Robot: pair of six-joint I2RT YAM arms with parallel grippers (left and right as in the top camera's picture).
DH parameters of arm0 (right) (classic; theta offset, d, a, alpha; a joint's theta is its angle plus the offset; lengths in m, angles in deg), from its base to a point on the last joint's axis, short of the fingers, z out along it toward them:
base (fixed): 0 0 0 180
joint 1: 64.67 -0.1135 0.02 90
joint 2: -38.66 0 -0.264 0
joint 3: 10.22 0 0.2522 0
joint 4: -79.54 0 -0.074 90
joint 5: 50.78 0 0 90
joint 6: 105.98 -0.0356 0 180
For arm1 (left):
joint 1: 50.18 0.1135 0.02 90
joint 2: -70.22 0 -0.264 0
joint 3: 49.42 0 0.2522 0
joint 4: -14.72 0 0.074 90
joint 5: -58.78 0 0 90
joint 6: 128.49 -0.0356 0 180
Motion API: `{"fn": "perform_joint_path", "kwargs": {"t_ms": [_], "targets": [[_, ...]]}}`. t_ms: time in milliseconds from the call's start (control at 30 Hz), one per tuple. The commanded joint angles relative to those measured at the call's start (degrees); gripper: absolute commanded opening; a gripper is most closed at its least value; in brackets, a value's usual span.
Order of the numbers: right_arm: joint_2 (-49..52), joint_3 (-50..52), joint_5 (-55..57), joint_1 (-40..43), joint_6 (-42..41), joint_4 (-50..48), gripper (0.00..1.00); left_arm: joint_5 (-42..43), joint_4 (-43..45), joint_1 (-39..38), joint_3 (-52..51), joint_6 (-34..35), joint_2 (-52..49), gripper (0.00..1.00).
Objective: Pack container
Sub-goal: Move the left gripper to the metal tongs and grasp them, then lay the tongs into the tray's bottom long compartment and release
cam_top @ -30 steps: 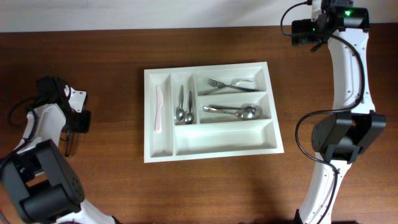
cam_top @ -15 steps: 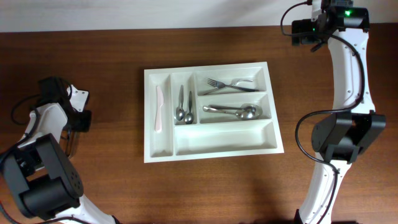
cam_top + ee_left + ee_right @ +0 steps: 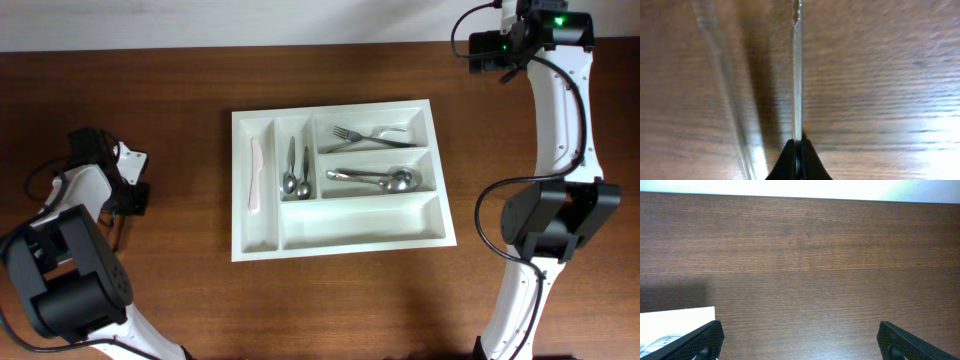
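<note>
The robot's left gripper will release the thin silver piece of cutlery in the white tray's wide, bare front compartment (image 3: pixel 349 223).
The container (image 3: pixel 340 226), a white tray, lies mid-table. It holds a white knife (image 3: pixel 256 175), two spoons (image 3: pixel 297 170), forks (image 3: pixel 370 134) and more spoons (image 3: pixel 378 179); its wide front compartment is bare. At the table's left, my left gripper (image 3: pixel 797 144) is shut on a thin silver piece of cutlery (image 3: pixel 797 75), seen edge-on just above the wood. In the overhead view that gripper (image 3: pixel 126 200) is mostly hidden by its arm. My right gripper (image 3: pixel 800 340) stands wide open over bare wood at the back right, holding nothing.
A second blurred silvery strip (image 3: pixel 725 85), left of the first piece, is held along with it. A corner of the white tray (image 3: pixel 680 316) shows at the left of the right wrist view. The right arm (image 3: pixel 555 130) stands along the table's right side.
My left gripper has closed on the thin silver piece of cutlery, and its arm has shifted slightly towards the right. The right arm and the tray have not moved.
</note>
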Motion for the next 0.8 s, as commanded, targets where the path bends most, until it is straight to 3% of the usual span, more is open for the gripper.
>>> {"fn": "perform_joint_path", "kwargs": {"t_ms": [0,233,433,600,767], "targets": [[-0.5,-0.8,0.7,0.3,-0.7,0.0,0.99,-3.5,-0.5,0.2,2.4,-0.1,0.6,0.02],[-0.5,-0.8,0.7,0.3,-0.7,0.0,0.99,-3.4,-2.5,-4.2,11.8,1.2,10.7,0.02],[-0.5,-0.8,0.7,0.3,-0.7,0.0,0.99,3.1,-4.7,-16.8,14.1,1.2,19.2,0.02],[-0.5,-0.8,0.7,0.3,-0.7,0.0,0.99,11.5,-11.1,-29.1,14.1,1.2,19.8,0.02],[-0.5,-0.8,0.7,0.3,-0.7,0.0,0.99,13.8,-15.3,-41.1,13.7,1.1,19.7,0.02]]}}
